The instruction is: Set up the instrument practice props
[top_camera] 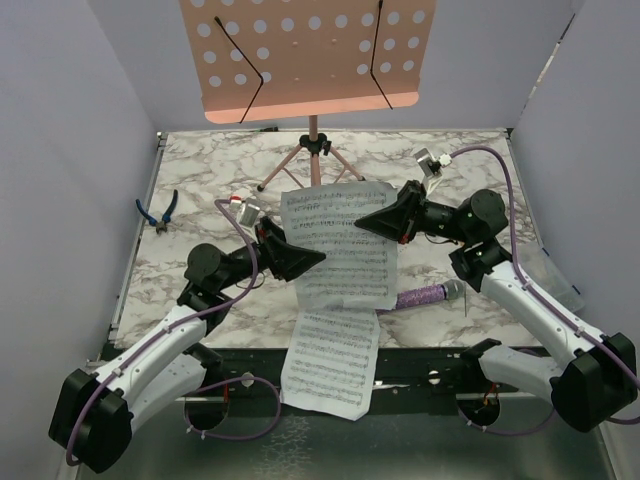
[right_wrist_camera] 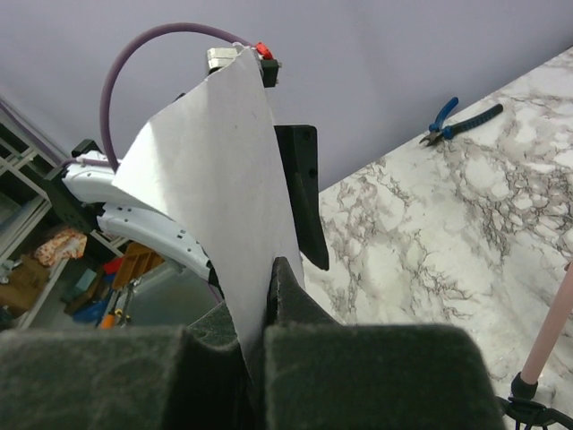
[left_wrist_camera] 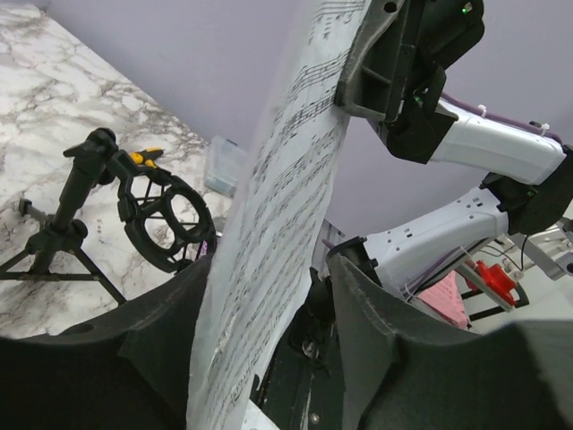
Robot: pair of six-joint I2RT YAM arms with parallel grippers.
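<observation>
The sheet-music page bends where my right gripper pinches it high, so my left gripper needs to hold the opposite edge while my right gripper takes the page lower (top_camera: 384, 260).
The white sheet-music pages (top_camera: 340, 262) hang in the air between my two grippers, with the lower end draped over the table's near edge. My right gripper (top_camera: 366, 222) (right_wrist_camera: 260, 296) is shut on the upper right edge of the pages (right_wrist_camera: 206, 179). My left gripper (top_camera: 314, 260) (left_wrist_camera: 269, 269) stands open around the left edge of the pages (left_wrist_camera: 286, 179); the paper lies against one finger, with a gap to the other. The pink music stand (top_camera: 310, 55) rises at the back on its tripod legs (top_camera: 313, 160). The purple microphone (top_camera: 430, 295) lies under the right arm. The black shock-mount (left_wrist_camera: 166, 219) stands on its small tripod.
Blue-handled pliers (top_camera: 158, 212) (right_wrist_camera: 458, 121) lie at the table's left edge. A yellow screwdriver handle (left_wrist_camera: 143, 155) shows behind the shock-mount, and a clear plastic box (left_wrist_camera: 222, 166) sits beyond it. Grey walls enclose the marble table (top_camera: 200, 170) on three sides.
</observation>
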